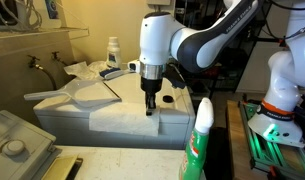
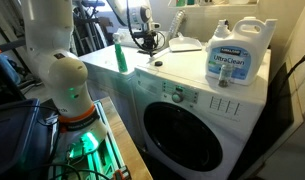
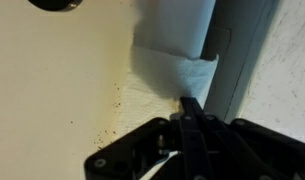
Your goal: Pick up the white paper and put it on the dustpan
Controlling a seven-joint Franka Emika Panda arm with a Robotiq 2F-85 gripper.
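Observation:
My gripper is touching only the white paper's edge beside the machine's rim, so next I will open wide, let the paper [image 3: 166, 82] go and rise off it.
The white paper [image 3: 175, 62] lies bent on the pale speckled top of the washing machine [image 1: 122, 122]. In the wrist view its near edge meets my fingertips. My gripper [image 3: 192, 103] is shut, with the fingers pinched together on that edge. In an exterior view the gripper [image 1: 150, 108] points straight down and is just above the machine top. The dustpan [image 1: 76, 96], a pale scoop with a thin dark strip, rests to the left of the gripper. It is a short way off and not touching.
A crumpled white wad [image 1: 84, 70] and a small white bottle [image 1: 113, 52] sit behind the dustpan. A green spray bottle [image 1: 200, 140] stands at the near edge. A black round knob [image 1: 168, 99] is beside the gripper. A detergent jug [image 2: 235, 60] stands on the machine.

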